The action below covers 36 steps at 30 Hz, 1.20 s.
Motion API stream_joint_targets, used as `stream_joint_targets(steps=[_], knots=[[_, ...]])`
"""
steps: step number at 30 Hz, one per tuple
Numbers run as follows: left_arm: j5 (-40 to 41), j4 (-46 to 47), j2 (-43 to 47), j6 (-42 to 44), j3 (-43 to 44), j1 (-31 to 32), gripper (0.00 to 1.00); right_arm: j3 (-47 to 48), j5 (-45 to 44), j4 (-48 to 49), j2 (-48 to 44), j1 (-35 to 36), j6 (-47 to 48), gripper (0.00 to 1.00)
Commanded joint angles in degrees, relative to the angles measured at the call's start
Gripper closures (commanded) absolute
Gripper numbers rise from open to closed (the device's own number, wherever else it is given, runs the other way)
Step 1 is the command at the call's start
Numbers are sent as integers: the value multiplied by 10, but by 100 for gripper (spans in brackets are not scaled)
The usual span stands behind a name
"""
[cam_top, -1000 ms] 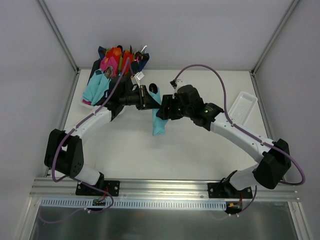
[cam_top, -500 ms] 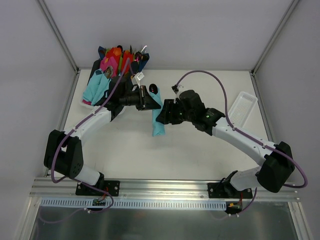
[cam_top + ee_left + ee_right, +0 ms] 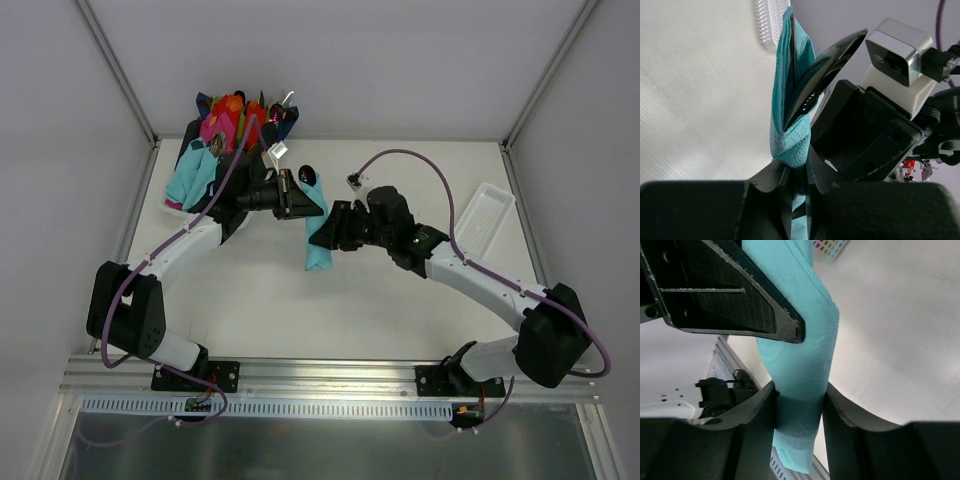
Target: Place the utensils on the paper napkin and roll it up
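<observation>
I am holding the roll close to the spoon's bowl with my left gripper, so I will take the roll's lower part (image 3: 317,254) with my left gripper while my right gripper steadies it.
The teal paper napkin (image 3: 318,240) is a narrow roll held off the table between both arms. A dark spoon bowl (image 3: 306,176) sticks out of its far end; the other utensils are hidden inside. My left gripper (image 3: 303,203) is shut on the roll's upper part. In the left wrist view the roll (image 3: 789,120) rises from my left gripper (image 3: 799,172), with the glossy spoon bowl (image 3: 826,62) beside it. My right gripper (image 3: 337,227) is shut on the roll's middle. In the right wrist view the roll (image 3: 802,355) fills my right gripper (image 3: 799,407), and its fingers (image 3: 762,410) touch both sides.
A heap of pink, red and navy napkin rolls with cutlery (image 3: 240,118) sits at the back left, with loose teal napkins (image 3: 192,178) beside it. A white slotted tray (image 3: 486,214) lies at the right and shows in the left wrist view (image 3: 771,22).
My right arm's wrist has drawn back a little to the right and lower in view. The roll and my left gripper have stayed in place.
</observation>
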State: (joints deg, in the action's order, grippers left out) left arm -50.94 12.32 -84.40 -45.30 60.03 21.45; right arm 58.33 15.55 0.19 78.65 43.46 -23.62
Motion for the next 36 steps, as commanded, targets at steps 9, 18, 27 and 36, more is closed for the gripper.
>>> stream_joint_targets(steps=[9,18,27,36], knots=[[-56,135,22,-81,-11,6,100,-81,104,190,-46,-44,-79,85],[-65,64,33,-27,39,-9,56,-130,136,331,-43,-67,-139,100],[-72,-45,91,59,13,-53,27,-130,138,406,-48,-71,-162,100],[-97,-34,94,43,-4,-25,29,-131,145,482,-25,-63,-194,100]])
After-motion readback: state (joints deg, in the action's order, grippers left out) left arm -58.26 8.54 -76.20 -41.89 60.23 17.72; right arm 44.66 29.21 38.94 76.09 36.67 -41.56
